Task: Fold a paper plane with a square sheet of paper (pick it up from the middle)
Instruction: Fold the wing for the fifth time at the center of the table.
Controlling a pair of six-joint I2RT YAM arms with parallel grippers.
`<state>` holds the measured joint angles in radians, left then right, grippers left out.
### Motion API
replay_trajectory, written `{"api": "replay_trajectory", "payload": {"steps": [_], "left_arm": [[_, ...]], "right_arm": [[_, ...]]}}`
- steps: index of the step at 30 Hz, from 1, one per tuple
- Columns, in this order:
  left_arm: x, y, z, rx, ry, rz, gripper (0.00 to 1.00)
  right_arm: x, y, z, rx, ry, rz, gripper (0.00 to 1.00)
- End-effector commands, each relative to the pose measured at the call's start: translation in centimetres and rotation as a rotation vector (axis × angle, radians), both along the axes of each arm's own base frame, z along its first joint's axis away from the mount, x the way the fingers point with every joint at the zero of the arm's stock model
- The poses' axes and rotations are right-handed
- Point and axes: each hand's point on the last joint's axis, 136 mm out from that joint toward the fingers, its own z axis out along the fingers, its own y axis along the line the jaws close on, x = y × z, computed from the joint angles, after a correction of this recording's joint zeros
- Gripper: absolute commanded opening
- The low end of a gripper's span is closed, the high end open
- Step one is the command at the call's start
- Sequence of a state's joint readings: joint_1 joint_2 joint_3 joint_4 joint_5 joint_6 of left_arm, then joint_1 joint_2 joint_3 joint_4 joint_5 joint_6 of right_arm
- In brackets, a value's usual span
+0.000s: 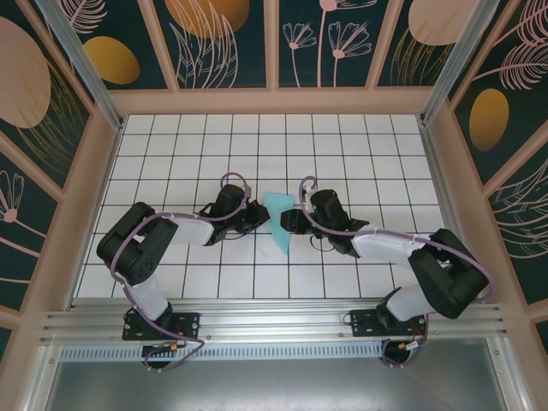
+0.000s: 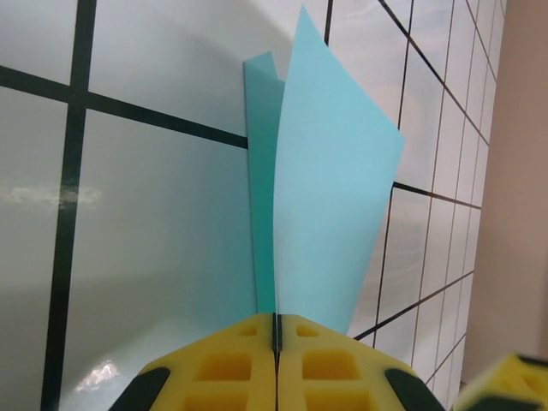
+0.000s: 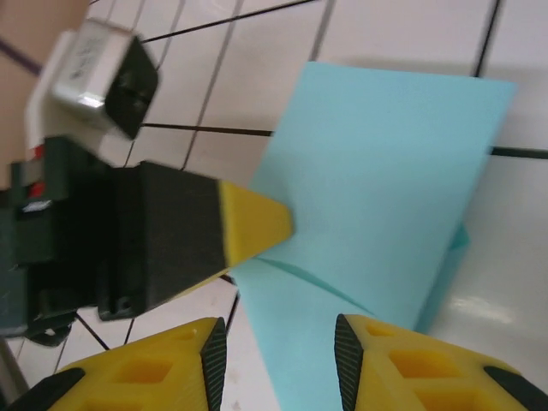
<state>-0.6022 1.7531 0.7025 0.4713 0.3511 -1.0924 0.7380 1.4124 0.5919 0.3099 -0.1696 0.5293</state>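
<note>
Next, I swing my right gripper round and pinch the paper's near tip (image 1: 285, 249), because only my left gripper pinches the paper's crease and its near end is free.
The square sheet of paper (image 1: 278, 219) is light cyan and folded over on itself, standing partly up off the white grid table between the two grippers. My left gripper (image 1: 257, 217) is shut on the paper's lower edge (image 2: 276, 330), and two layers of the sheet (image 2: 330, 188) rise from its yellow pads. In the right wrist view the left gripper's yellow fingertip (image 3: 253, 227) pinches the paper (image 3: 385, 180) at a crease. My right gripper (image 3: 278, 360) is open, its two pads apart on either side of the sheet's near edge and not pressing it. In the top view the right gripper (image 1: 291, 221) sits at the paper's right side.
The white grid table (image 1: 368, 154) is walled by a wooden frame with patterned panels (image 1: 274, 98). Both arms reach in to the middle from the near edge, their bases on the metal rail (image 1: 274, 321).
</note>
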Motion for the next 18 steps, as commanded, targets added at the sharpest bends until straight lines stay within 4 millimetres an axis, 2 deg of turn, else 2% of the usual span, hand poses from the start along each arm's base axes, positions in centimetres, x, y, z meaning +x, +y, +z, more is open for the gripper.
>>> {"api": "replay_trajectory", "payload": {"steps": [1,3,9,18], "left_arm": [[0.5,0.1,1.4,-0.028,-0.024,0.031,0.09],[0.5,-0.2,1.7,-0.031,-0.028,0.02,0.09],[0.5,-0.5,1.6,-0.036,-0.02,0.007,0.1],[0.6,-0.8,1.6,-0.042,-0.016,-0.003,0.11]], "right_arm": [[-0.3,-1.7,-1.6,-0.202,-0.15,-0.064,0.43],[-0.7,-1.5,-1.8,-0.241,-0.205,-0.065,0.43],[-3.1,1.3,-2.1,-0.368,-0.416,0.067,0.45],[-2.5,2.9,-4.5,-0.602,-0.515,0.09,0.46]]}}
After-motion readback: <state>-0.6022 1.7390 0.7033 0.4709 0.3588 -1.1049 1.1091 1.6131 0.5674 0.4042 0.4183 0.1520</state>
